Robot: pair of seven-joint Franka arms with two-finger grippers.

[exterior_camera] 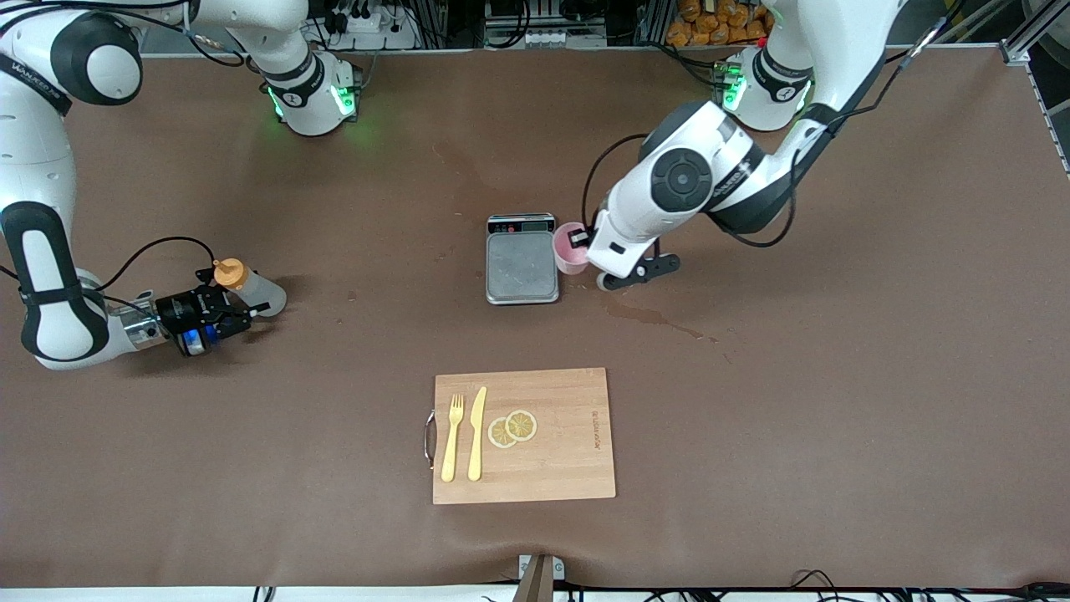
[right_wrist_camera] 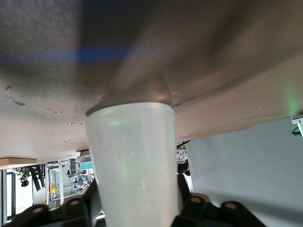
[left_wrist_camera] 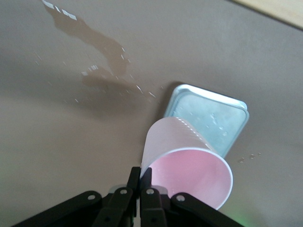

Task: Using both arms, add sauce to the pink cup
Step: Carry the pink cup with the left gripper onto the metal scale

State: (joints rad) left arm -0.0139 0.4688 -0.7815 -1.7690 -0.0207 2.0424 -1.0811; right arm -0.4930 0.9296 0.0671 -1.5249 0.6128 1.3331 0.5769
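My left gripper will set the pink cup down on the middle of the grey scale's plate (exterior_camera: 514,269) (left_wrist_camera: 207,126).
The pink cup (exterior_camera: 569,249) is beside the grey scale (exterior_camera: 522,267), on its side toward the left arm's end of the table. My left gripper (exterior_camera: 580,242) is shut on the cup's rim; in the left wrist view the cup (left_wrist_camera: 187,158) tilts away from the pinched fingers (left_wrist_camera: 134,178), with the scale (left_wrist_camera: 208,117) just past it. The sauce bottle (exterior_camera: 255,289), whitish with an orange cap (exterior_camera: 228,272), leans near the right arm's end of the table. My right gripper (exterior_camera: 242,313) is shut on its body; the bottle (right_wrist_camera: 132,156) fills the right wrist view between the fingers (right_wrist_camera: 183,187).
A wooden cutting board (exterior_camera: 560,468) lies nearer the front camera, with a yellow fork (exterior_camera: 452,439), a yellow knife (exterior_camera: 477,433) and two lemon slices (exterior_camera: 512,428) on it. A wet stain (exterior_camera: 656,318) marks the table near the left gripper, also in the left wrist view (left_wrist_camera: 102,49).
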